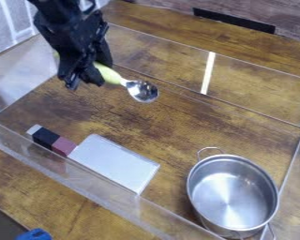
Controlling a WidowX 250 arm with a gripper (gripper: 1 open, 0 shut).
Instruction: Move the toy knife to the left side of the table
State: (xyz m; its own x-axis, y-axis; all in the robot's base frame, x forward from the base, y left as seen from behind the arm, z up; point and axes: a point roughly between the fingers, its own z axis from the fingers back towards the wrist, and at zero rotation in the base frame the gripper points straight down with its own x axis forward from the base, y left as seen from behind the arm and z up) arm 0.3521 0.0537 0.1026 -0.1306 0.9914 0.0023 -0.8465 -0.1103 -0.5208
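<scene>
The spoon will go down from my gripper on the wood (74, 119) just behind the cleaver's black-and-maroon handle.
The spoon has a yellow-green handle and a shiny silver rounded head. My black gripper (90, 73) is shut on its handle at the back left of the table (178, 127). The spoon slants down to the right from the fingers. Its silver head hangs high above the dark wood planks. The gripper points steeply downward, and its body hides the handle's upper end.
A flat grey cleaver (112, 161) with a black-and-maroon handle lies near the front left wall. A steel pot (232, 195) stands at the front right corner. Low clear acrylic walls (210, 71) ring the tabletop. Something blue (34, 234) lies outside the front wall.
</scene>
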